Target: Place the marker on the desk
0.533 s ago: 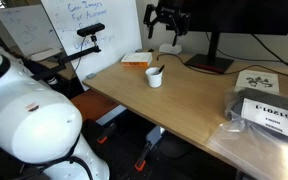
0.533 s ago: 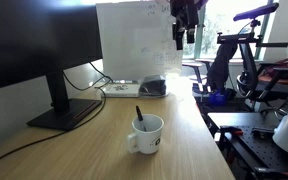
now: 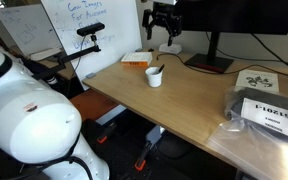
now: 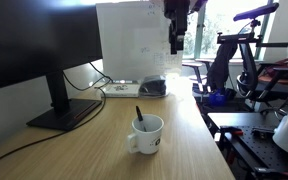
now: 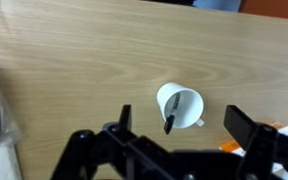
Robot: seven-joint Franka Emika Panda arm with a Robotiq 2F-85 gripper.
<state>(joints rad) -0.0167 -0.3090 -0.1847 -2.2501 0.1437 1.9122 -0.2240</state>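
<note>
The marker's upper end [image 3: 162, 68] [image 5: 169, 125] sticks out of the white cup. Next, my gripper should move down to it and close there.
The marker [image 3: 157, 70] is a thin dark stick standing tilted inside the small white cup [image 3: 155, 77] on the tan wood-grain desk [image 3: 189, 105]. It shows the same way in both exterior views, with the marker [image 4: 139, 116] in the cup [image 4: 147, 136] on the desk [image 4: 189, 150]. My gripper [image 3: 164, 42] hangs open and empty high above the desk, well above the cup [image 4: 175, 47]. In the wrist view the open gripper [image 5: 184, 125] frames the cup [image 5: 184, 103] and marker [image 5: 170, 121] far below on the desk [image 5: 64, 60].
A black monitor [image 3: 234, 25] stands on the desk behind the cup [image 4: 24, 50]. A whiteboard with writing [image 3: 84, 25] stands past the desk's end. A clear plastic bag with a white label [image 3: 269, 115] lies at one side. Small boxes [image 4: 134, 88] lie near the whiteboard.
My gripper has shifted a little sideways high above the desk, still open. The cup and marker have not moved.
</note>
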